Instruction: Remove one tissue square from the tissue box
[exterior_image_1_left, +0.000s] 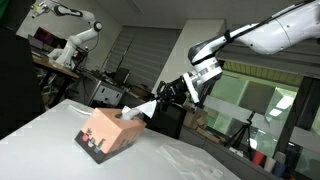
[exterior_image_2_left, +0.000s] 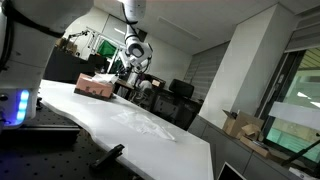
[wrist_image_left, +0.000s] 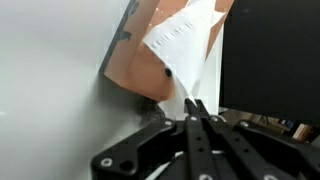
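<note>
Next, my gripper lets go of the white tissue square on the crumpled white tissues (exterior_image_1_left: 192, 157) next to the tissue box.
A salmon-pink tissue box (exterior_image_1_left: 106, 133) with a dark floral band stands on the white table (exterior_image_1_left: 60, 135). A white tissue (exterior_image_1_left: 140, 109) stretches from the box's top opening up and sideways to my gripper (exterior_image_1_left: 163, 95), which is shut on its end, above and beside the box. In the wrist view the closed fingers (wrist_image_left: 192, 108) pinch the tissue (wrist_image_left: 185, 45), which runs back to the box (wrist_image_left: 150, 60). In an exterior view the box (exterior_image_2_left: 97, 87) sits at the table's far end with the gripper (exterior_image_2_left: 127, 72) just beyond it.
Crumpled white tissues lie mid-table, also visible in an exterior view (exterior_image_1_left: 190, 155). Another robot arm (exterior_image_1_left: 75, 30) and cluttered benches stand behind. Cardboard boxes (exterior_image_2_left: 240, 125) sit off the table. A dark panel (exterior_image_1_left: 15, 80) rises near the table's side.
</note>
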